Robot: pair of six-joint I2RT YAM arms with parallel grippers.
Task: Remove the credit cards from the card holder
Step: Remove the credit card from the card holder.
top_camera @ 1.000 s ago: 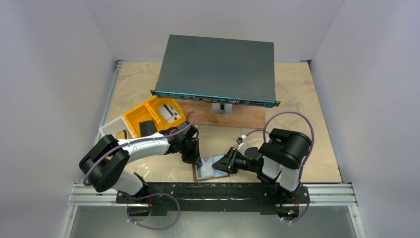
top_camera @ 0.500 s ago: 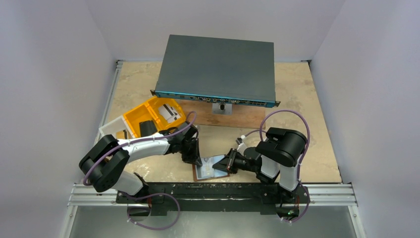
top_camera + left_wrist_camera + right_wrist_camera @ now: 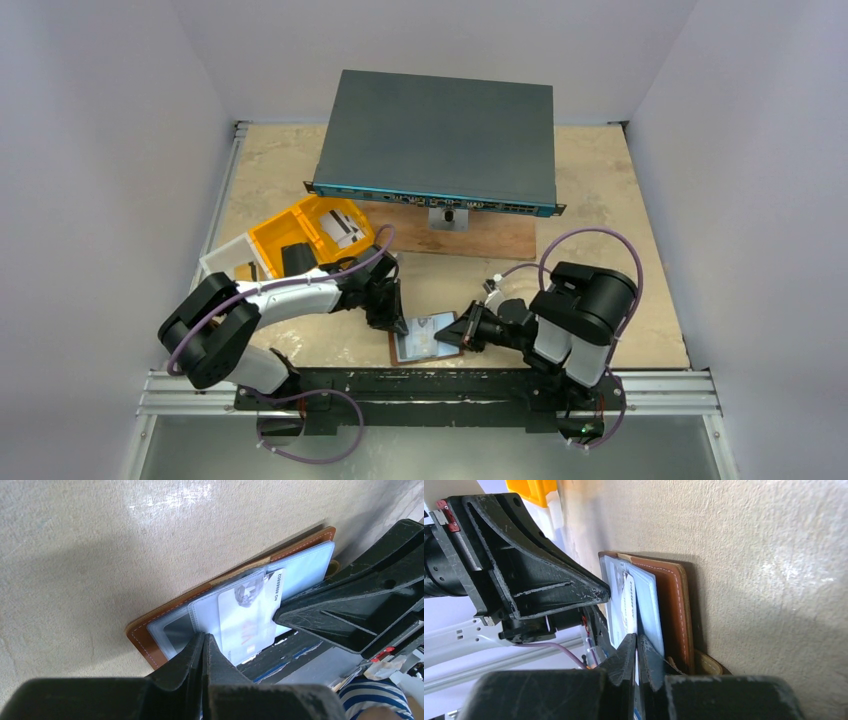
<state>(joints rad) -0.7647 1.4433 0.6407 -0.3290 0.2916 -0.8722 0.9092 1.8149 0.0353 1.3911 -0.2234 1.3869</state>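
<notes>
The white card's end juts from the card holder's clear pocket by my shut right gripper; it should open, pinch that end (image 3: pixel 277 591) and pull the white card out.
The brown leather card holder (image 3: pixel 398 347) lies open near the table's front edge, its pale clear pockets (image 3: pixel 305 572) facing up. A white credit card (image 3: pixel 248 622) sticks partly out of a pocket toward the right. My left gripper (image 3: pixel 205 638) is shut, with its tips pressed down on a clear pocket at the holder's left part. From the right, my right gripper (image 3: pixel 636 641) is shut on the white card's (image 3: pixel 627 605) edge. The same gripper's tip (image 3: pixel 280 614) shows at the card's side in the left wrist view. Both grippers (image 3: pixel 393 318) (image 3: pixel 462 334) meet over the holder.
A yellow tray (image 3: pixel 268 235) at the left holds a white-grey card (image 3: pixel 341 228) and a black one (image 3: pixel 298 258), next to a clear plastic box (image 3: pixel 228 262). A grey network switch (image 3: pixel 440 140) sits on a wooden board (image 3: pixel 490 240) at the back. The metal rail (image 3: pixel 430 388) runs just below the holder.
My right gripper's jaws have closed onto the white card, and the right arm has shifted slightly to the right. The left arm has stayed pressed on the holder.
</notes>
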